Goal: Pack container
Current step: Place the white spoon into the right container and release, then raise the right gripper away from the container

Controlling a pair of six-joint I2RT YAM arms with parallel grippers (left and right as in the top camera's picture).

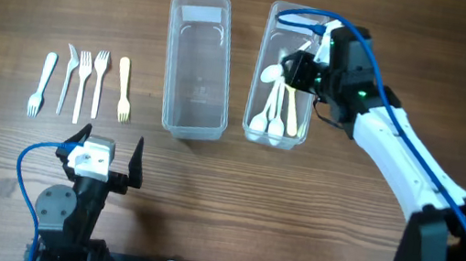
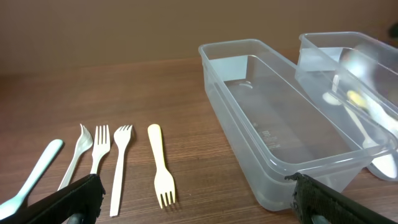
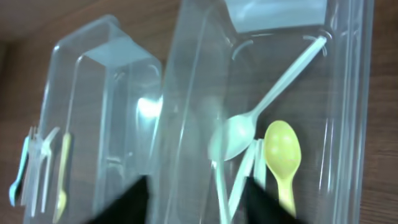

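Next, I move my left gripper to the yellow fork beside the empty container and close it on the narrow part of its handle [image 1: 125,93] [image 2: 160,163].
Two clear plastic containers stand side by side. The left container [image 1: 188,124] [image 2: 249,162] is empty. The right container [image 1: 272,25] [image 3: 348,93] holds several spoons [image 1: 275,109], pale ones and a yellow one [image 3: 283,149]; one pale spoon [image 3: 239,134] leans with its handle toward a far corner. Several forks [image 1: 82,85] [image 2: 160,165] lie in a row on the table at the left. My right gripper [image 1: 298,66] [image 3: 196,202] is open and empty, over the right container. My left gripper [image 1: 108,163] [image 2: 199,208] is open and empty, raised near the table's front edge, facing the forks and the empty container.
The wooden table [image 1: 411,55] has bare wood at the right and front. A blue cable [image 1: 24,164] loops by the left arm's base, and another runs along the right arm [image 1: 397,146].
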